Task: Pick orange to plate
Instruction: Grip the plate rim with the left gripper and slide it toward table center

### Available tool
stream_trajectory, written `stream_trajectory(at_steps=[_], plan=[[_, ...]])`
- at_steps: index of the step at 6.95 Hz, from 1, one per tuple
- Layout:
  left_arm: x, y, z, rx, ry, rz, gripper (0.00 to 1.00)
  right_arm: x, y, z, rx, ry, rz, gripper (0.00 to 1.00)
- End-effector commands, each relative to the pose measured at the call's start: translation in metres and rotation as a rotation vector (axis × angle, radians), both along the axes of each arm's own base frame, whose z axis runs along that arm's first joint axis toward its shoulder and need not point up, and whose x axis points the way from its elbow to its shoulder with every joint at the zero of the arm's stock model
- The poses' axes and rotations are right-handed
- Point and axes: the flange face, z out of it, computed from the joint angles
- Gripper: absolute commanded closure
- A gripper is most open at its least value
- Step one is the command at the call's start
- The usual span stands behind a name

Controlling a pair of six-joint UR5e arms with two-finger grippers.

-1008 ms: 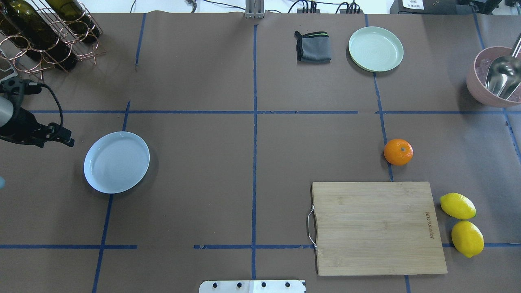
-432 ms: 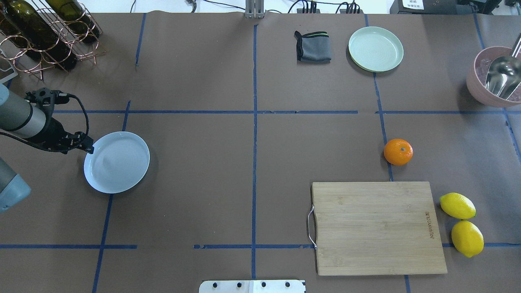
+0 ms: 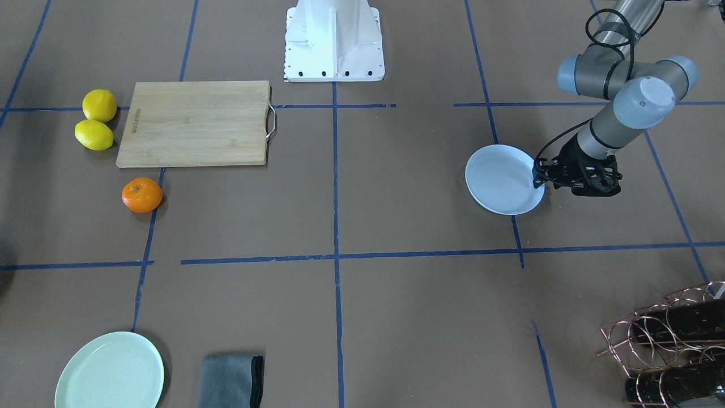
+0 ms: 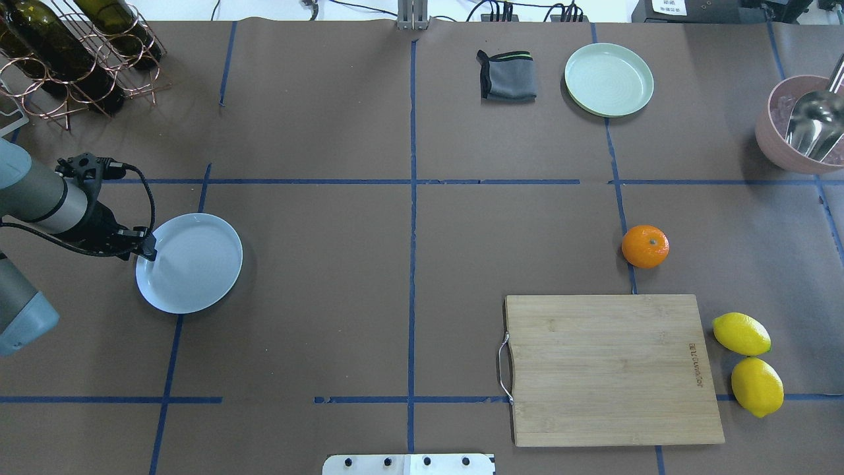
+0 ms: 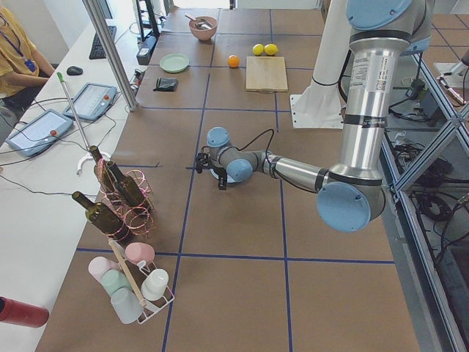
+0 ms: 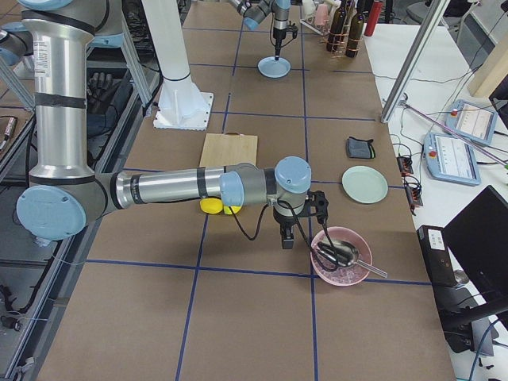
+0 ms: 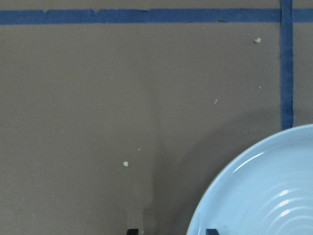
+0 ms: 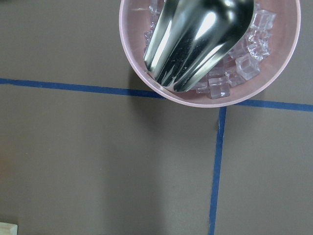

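Next, I let go of the pale bluish-white plate with my left gripper on the central blue tape line (image 3: 332, 193) between the line's tape crossings.
The orange (image 4: 645, 246) rests on the brown table paper on the right half, just beyond the cutting board's far edge; it also shows in the front view (image 3: 141, 195). The pale bluish-white plate (image 4: 191, 264) lies empty on the left half. My left gripper (image 4: 150, 252) is down at the plate's left rim. In the left wrist view its two dark fingertips (image 7: 211, 231) stand apart, open, astride the plate (image 7: 264, 191) rim. My right gripper (image 6: 287, 240) shows only in the right side view, beside the pink bowl, empty, and I cannot tell whether it is open or closed.
A wooden cutting board (image 4: 613, 369) lies near right, with two lemons (image 4: 741, 333) beside it. A pale green plate (image 4: 608, 79) and grey cloth (image 4: 506, 76) sit at the back. The pink bowl (image 4: 768, 132) holds ice and a metal scoop (image 8: 195, 44). A wine rack (image 4: 72, 53) stands back left.
My left arm has swung in from the table's left edge toward the right, bringing its gripper to the plate's left rim. The orange and the plate have not moved.
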Motion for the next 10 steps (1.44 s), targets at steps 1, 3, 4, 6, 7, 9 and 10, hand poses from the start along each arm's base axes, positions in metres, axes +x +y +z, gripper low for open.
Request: stream_trajectory(at_steps=[1, 3, 4, 6, 7, 9, 10], plan=[[0.003, 0.001, -0.002, 0.007, 0.005, 0.011, 1.00, -0.003, -0.001, -0.001, 0.001, 0.000, -0.005, 0.00], [0.005, 0.000, -0.025, 0.012, 0.040, -0.001, 1.00, -0.003, -0.003, -0.006, 0.011, -0.001, -0.004, 0.00], [0.006, 0.007, -0.050, -0.030, 0.107, 0.018, 1.00, -0.003, -0.004, -0.008, 0.013, -0.002, -0.003, 0.00], [0.040, -0.022, -0.179, -0.125, 0.279, -0.064, 1.00, -0.003, -0.004, -0.014, 0.025, -0.004, -0.003, 0.00], [0.070, -0.022, -0.229, -0.150, 0.330, -0.067, 1.00, -0.003, -0.005, -0.015, 0.029, -0.004, -0.003, 0.00], [0.171, -0.006, -0.298, -0.219, 0.339, -0.134, 1.00, -0.003, -0.004, -0.018, 0.034, -0.006, -0.003, 0.00], [0.195, -0.009, -0.292, -0.216, 0.310, -0.171, 1.00, -0.004, -0.004, -0.018, 0.034, -0.004, -0.005, 0.00]])
